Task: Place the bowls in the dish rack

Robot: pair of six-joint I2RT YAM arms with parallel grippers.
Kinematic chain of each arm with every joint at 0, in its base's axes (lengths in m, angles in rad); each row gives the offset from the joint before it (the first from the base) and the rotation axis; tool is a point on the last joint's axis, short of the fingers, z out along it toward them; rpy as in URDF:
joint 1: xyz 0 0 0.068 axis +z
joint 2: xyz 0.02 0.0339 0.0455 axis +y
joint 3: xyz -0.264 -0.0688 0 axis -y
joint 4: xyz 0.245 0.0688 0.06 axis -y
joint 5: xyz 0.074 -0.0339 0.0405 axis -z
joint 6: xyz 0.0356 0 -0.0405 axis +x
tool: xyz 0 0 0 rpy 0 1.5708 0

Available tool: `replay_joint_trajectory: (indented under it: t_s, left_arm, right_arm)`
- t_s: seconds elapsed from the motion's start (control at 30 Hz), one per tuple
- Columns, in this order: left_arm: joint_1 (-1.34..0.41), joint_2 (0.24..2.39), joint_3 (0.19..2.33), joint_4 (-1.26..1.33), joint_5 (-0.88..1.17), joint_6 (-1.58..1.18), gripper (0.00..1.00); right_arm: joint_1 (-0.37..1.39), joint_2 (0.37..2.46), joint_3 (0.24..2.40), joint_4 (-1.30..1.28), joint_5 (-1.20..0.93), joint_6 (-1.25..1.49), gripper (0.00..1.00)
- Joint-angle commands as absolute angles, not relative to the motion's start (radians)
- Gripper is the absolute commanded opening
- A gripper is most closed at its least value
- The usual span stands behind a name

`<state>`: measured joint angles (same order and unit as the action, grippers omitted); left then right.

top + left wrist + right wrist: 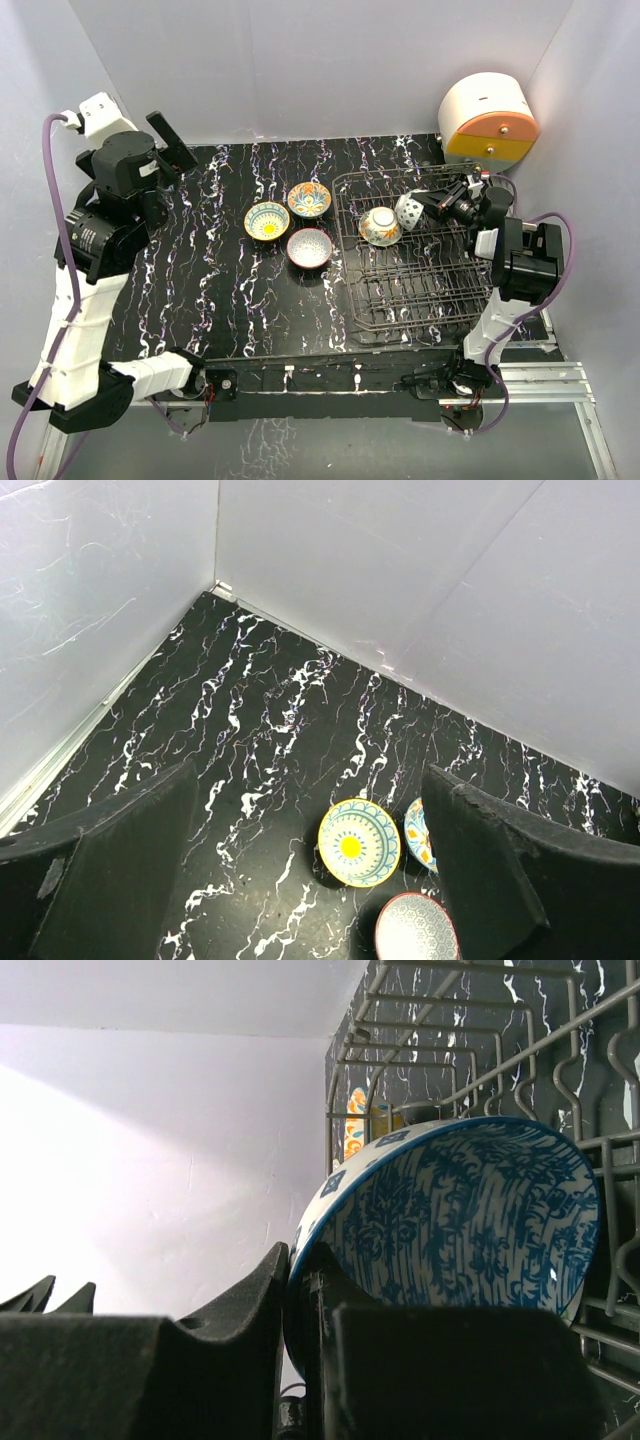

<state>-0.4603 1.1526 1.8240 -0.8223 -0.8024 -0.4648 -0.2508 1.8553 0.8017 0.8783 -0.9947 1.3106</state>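
Note:
The robot's right gripper needs to set the blue-patterned bowl down on the dish rack's far wires (418, 203) next to the tilted bowl.
My right gripper (428, 203) is shut on the rim of a blue-patterned bowl (470, 1220), which it holds on edge over the far end of the dark wire dish rack (440, 290); in the top view this bowl (408, 211) shows its pale outside. Another bowl (380, 226) rests tilted in the rack beside it. Three bowls sit on the table left of the rack: yellow (266, 221), orange floral (309, 199) and pink/grey (309, 247). My left gripper (310, 880) is open and empty, raised at the far left, with the yellow bowl (359, 841) below between its fingers.
A round white-and-orange chest of drawers (487, 124) stands at the back right corner behind the rack. White walls close in the black marbled table (220, 290) at the back and both sides. Rack tines (400, 1060) rise around the held bowl.

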Motion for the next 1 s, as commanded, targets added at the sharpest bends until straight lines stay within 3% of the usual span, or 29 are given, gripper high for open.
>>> replay_joint_trajectory:
  t_s: [0.0, 0.2, 0.73, 0.97]
  left_arm:
    - [-0.463, 1.167, 1.853, -0.811, -0.801, -0.458, 0.91]
    - [-0.463, 1.182, 1.859, -0.804, -0.796, -0.457, 0.91]
    - [-0.463, 1.196, 1.86, -0.792, -0.783, -0.451, 0.91]
    - [-0.463, 1.207, 1.865, -0.789, -0.774, -0.446, 0.91]
  right_arm:
    - [-0.255, 1.882, 0.795, 1.109, -1.0, 1.394, 0.08]
    - [-0.262, 1.939, 0.767, 1.225, -0.99, 1.477, 0.08]
    - [-0.319, 1.983, 0.723, 1.153, -0.99, 1.418, 0.11]
    - [-0.319, 2.018, 0.753, 1.506, -1.001, 1.665, 0.09]
